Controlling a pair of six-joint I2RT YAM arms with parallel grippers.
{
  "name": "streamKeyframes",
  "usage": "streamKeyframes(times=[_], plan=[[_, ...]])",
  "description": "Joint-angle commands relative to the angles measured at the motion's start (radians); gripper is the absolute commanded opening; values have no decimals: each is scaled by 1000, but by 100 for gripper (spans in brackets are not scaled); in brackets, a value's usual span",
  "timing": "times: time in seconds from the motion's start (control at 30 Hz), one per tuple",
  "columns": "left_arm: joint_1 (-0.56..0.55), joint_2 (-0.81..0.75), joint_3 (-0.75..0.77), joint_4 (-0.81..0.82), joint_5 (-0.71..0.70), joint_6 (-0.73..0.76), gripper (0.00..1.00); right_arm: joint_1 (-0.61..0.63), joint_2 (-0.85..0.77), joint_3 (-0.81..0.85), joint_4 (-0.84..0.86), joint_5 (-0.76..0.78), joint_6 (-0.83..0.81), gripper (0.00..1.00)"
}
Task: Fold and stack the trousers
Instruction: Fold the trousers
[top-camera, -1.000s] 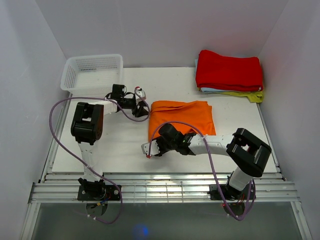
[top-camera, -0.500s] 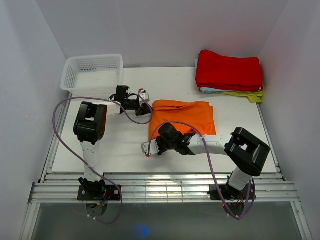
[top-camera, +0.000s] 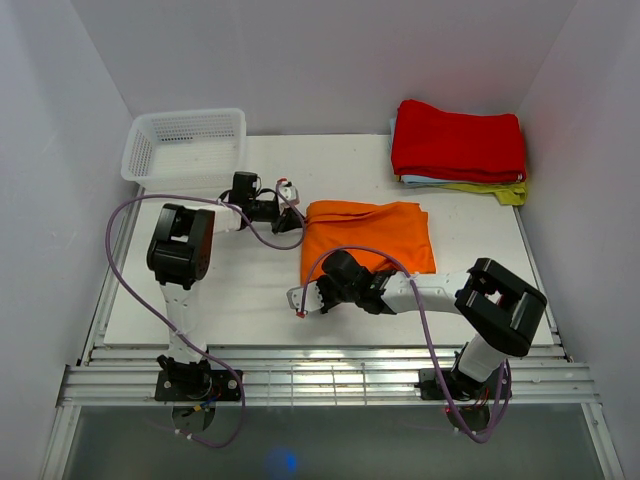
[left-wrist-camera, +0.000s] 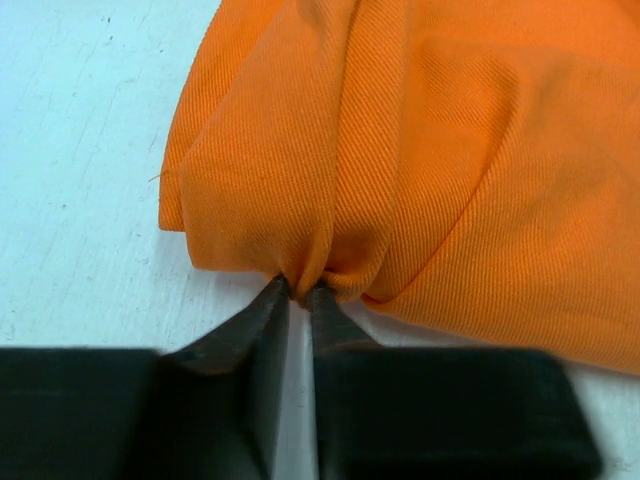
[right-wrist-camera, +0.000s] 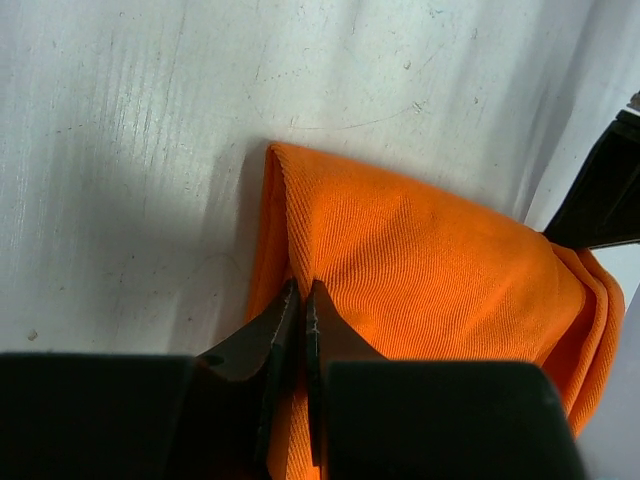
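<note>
My left gripper should open and take hold nearer that corner (left-wrist-camera: 192, 238), since it is pinching a bunched edge of the orange trousers short of the trousers' far corner.
The orange trousers (top-camera: 368, 238) lie folded into a rough rectangle at the middle of the white table. My left gripper (top-camera: 296, 219) is at their far left edge and is shut on a bunched pinch of the orange cloth (left-wrist-camera: 330, 250), fingertips low at the table (left-wrist-camera: 298, 287). My right gripper (top-camera: 320, 272) is at the near left corner, shut on a fold of the trousers (right-wrist-camera: 420, 270), its tips (right-wrist-camera: 302, 287) pressed together on the cloth. The left gripper's finger (right-wrist-camera: 600, 190) shows at the right edge of the right wrist view. No waistband button shows.
A white mesh basket (top-camera: 185, 145) stands at the back left corner. A stack of folded cloths, red (top-camera: 458, 140) on top with pale blue and yellow (top-camera: 510, 192) below, lies at the back right. White walls close in three sides.
My left gripper has moved right to the trousers' left edge and closed on it. The trousers and my right gripper have shifted slightly to the right.
</note>
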Motion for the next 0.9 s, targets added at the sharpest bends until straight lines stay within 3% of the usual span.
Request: streamKeyframes(times=[0.0,0.1,0.43,0.77,0.87], plan=[[-2,-98,-39,-43,60,90,33,3,-20,-5,-42,-23,4,8],[-2,-144,-95,-54,84,117,40,5,-8,2,-41,-24,4,8],[-11,-129,-51,-75,115,115,43,-1,3,19,-44,-31,-2,8],[-37,-74,-28,63,58,-23,29,-1,11,35,-64,-46,-10,8],[-37,-68,-24,67,58,-31,19,-1,5,28,-67,-52,-11,8]])
